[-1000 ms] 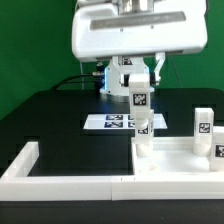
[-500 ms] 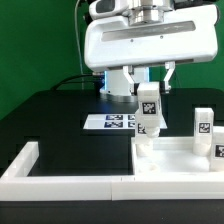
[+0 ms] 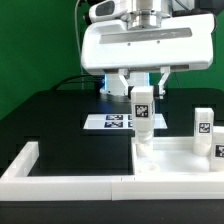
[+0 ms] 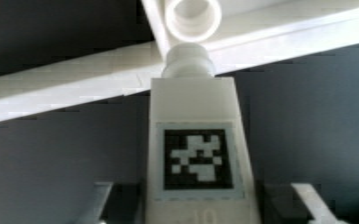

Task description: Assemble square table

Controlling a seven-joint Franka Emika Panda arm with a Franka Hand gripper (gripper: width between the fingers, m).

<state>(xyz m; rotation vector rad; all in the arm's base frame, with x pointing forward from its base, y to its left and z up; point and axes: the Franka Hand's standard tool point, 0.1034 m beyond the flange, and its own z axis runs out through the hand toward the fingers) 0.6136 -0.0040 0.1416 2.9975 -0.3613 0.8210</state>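
Next, my gripper lets go of the white table leg, upright in the round hole at the white square panel's near corner (image 3: 146, 167) (image 4: 194, 18).
My gripper (image 3: 143, 92) is shut on a white table leg (image 3: 143, 112) and holds it upright by its top end. The leg's black-and-white tag faces the exterior view. Its lower end hangs just over the near corner of the white square panel (image 3: 178, 160), at the exterior view's right. In the wrist view the leg (image 4: 197, 110) runs between my fingers (image 4: 306, 205), its narrow tip pointing at a round hole (image 4: 194, 15) in the panel (image 4: 69, 95). I cannot tell whether the tip touches the hole. Two more tagged legs (image 3: 203, 122) (image 3: 219, 150) stand at the panel's far side.
The marker board (image 3: 108, 122) lies flat on the black table behind the leg. The long white L-shaped border wall (image 3: 60, 181) runs along the front and up the exterior view's left. A green backdrop stands behind.
The gripper has carried the leg slightly toward the exterior view's left and lowered it a little over the panel's corner.
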